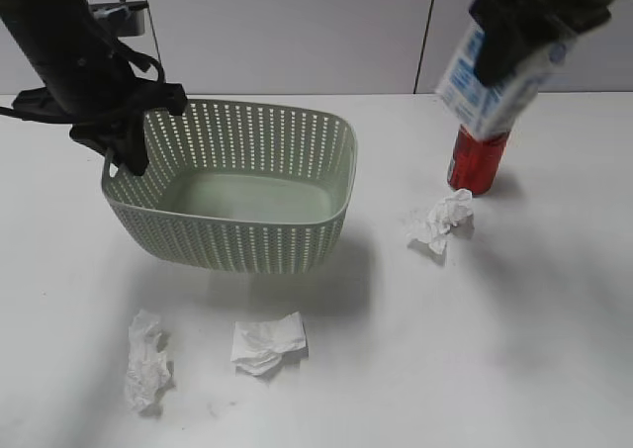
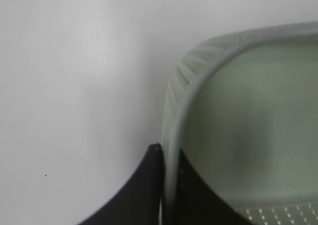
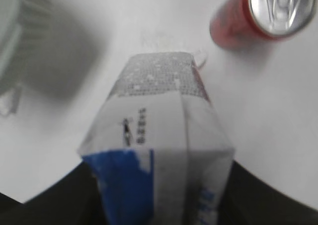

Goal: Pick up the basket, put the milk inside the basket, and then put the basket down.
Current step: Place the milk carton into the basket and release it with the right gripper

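Observation:
The milk will go down inside the front corner of the basket (image 1: 279,219) nearest the red can, set there by my right gripper.
The pale sage-green basket (image 1: 247,186) hangs tilted above the white table, its left rim higher. My left gripper (image 1: 127,146) is shut on the left rim; in the left wrist view the rim (image 2: 174,111) runs between the two black fingers (image 2: 169,185). The basket is empty inside. My right gripper (image 1: 514,43) is shut on the white-and-blue milk carton (image 1: 485,87) and holds it high in the air at the right, above the red can. In the right wrist view the carton (image 3: 159,135) sits between the fingers (image 3: 159,205), and a corner of the basket (image 3: 15,16) shows at the top left.
A red soda can (image 1: 477,159) stands on the table under the carton, also in the right wrist view (image 3: 263,14). Crumpled white tissues lie at the right of the basket (image 1: 440,221), in front of it (image 1: 267,342) and at front left (image 1: 146,361).

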You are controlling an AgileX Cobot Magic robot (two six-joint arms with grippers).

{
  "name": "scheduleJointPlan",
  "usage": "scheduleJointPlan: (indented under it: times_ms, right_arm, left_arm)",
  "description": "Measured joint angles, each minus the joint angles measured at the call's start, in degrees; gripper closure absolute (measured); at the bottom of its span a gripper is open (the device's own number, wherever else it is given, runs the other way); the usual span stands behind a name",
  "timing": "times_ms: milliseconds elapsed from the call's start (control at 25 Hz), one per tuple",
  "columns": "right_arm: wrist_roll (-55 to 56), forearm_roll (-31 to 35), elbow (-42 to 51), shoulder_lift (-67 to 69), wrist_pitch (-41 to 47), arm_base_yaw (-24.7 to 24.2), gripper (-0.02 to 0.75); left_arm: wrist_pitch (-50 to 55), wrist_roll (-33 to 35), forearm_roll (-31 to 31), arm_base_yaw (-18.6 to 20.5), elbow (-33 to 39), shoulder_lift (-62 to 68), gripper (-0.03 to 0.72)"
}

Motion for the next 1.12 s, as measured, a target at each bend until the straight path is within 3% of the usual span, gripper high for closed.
scheduleJointPlan:
  times_ms: [320,520,960,1120]
  right_arm:
    - [2.1,0.5,-17.2,7.4,0.6,12.7,0.430]
    - [2.3,1.0,-21.7,15.0,0.6,18.9,0.430]
    - [4.7,-1.9,-21.8,28.3,0.8,20.5,0.423]
    - [6.0,-2.2,-22.0,29.2,0.7,20.5,0.320]
  left_arm:
    - [0.0,0.0,-0.1,0.0,0.0,0.0,0.702]
    - [0.1,0.0,-0.1,0.0,0.0,0.0,0.702]
    - [0.2,0.0,-0.1,0.0,0.0,0.0,0.702]
    - [0.4,0.0,1.6,0.0,0.0,0.0,0.701]
